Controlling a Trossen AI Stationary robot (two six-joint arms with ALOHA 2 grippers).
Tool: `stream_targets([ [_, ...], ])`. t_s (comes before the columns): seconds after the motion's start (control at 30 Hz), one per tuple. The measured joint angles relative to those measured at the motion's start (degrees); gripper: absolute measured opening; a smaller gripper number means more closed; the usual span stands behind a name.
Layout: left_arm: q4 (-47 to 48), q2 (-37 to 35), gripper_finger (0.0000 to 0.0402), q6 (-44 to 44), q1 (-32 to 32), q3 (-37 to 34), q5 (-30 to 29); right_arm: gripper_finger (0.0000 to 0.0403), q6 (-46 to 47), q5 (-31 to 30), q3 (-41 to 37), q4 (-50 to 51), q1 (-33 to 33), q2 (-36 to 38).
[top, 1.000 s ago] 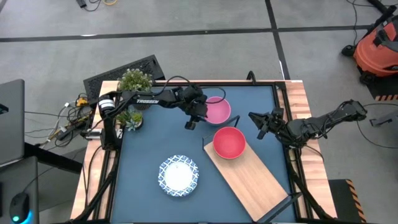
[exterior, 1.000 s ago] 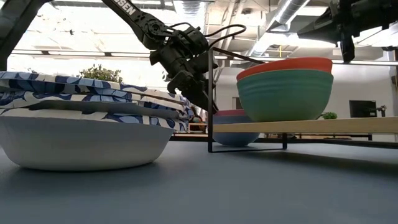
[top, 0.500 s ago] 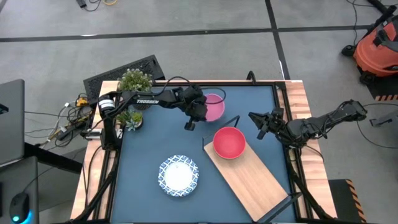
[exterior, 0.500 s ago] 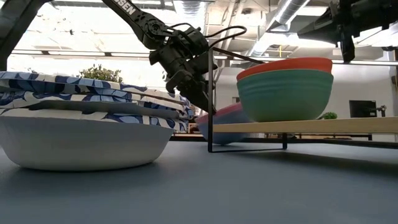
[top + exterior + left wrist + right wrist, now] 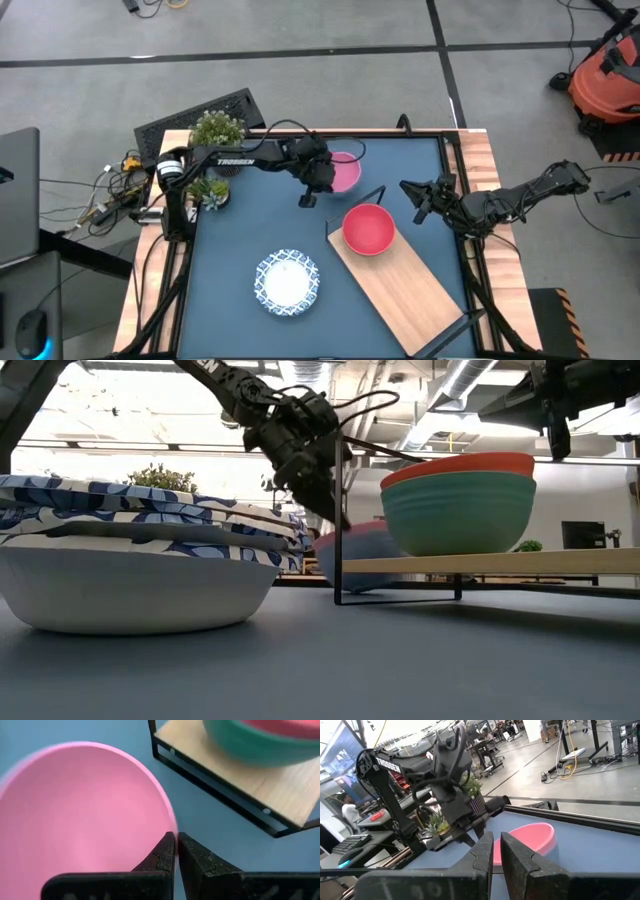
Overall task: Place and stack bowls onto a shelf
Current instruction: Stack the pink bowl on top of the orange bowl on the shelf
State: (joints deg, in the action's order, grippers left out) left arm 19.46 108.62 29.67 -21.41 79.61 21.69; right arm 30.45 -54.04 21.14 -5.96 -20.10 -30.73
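The blue bowl tilts up with the pink one; my left gripper needs to lower both, open, then pinch only the pink bowl's rim [image 5: 169,810] before lifting.
A pink bowl [image 5: 347,173] sits at the table's far middle, tilted, with my left gripper [image 5: 324,183] shut on its rim. Just nearer stands the shelf [image 5: 405,285], a light-wood board with a black wire frame [image 5: 340,510] at its far end. On that end a red bowl [image 5: 368,228] is nested in a green bowl [image 5: 460,510]. A blue-and-white patterned bowl [image 5: 287,281] rests on the table near the front. My right gripper [image 5: 413,202] hangs slightly open over the table's right side, holding nothing. My left gripper pinches the pink bowl's rim [image 5: 172,831] on the side toward the shelf, one finger [image 5: 159,856] inside the bowl and one outside. The fingers slant down from the table's left. The bowl [image 5: 358,552] is tilted, its gripped side low and the opposite side raised; the shelf frame hides part of it.
Two potted plants [image 5: 217,128] [image 5: 210,190] stand at the far left corner. The patterned bowls [image 5: 130,560] are stacked. The shelf runs slantwise toward the near right corner, most of its board bare. Bare blue tabletop lies at the near left.
My left gripper has taken hold of the pink bowl's rim and gone up a little. The bowl, flat on the table a second ago, is now tipped: the side opposite the grip has lifted and it has shifted slightly toward the left.
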Motion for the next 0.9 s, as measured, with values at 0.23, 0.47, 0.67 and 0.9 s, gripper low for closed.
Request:
stream_targets([
  [0.23,4.96,-0.06,0.0,-0.45,-0.02,5.91,-1.42,0.0063,0.01,0.0,-0.01,0.0,0.0,0.01],
  [0.47,8.34,-0.13,0.0,-0.77,0.02,8.59,-2.41,0.0063,-0.25,0.02,0.01,0.0,0.0,-0.01],
  [0.67,9.87,-0.13,0.0,-0.83,0.62,8.23,-2.47,0.0063,-0.29,0.04,-0.01,0.65,0.0,0.01],
  [0.9,9.84,-0.2,0.0,-2.21,1.21,6.56,-2.21,0.0063,-0.47,0.07,0.0,1.27,0.0,-0.01],
])
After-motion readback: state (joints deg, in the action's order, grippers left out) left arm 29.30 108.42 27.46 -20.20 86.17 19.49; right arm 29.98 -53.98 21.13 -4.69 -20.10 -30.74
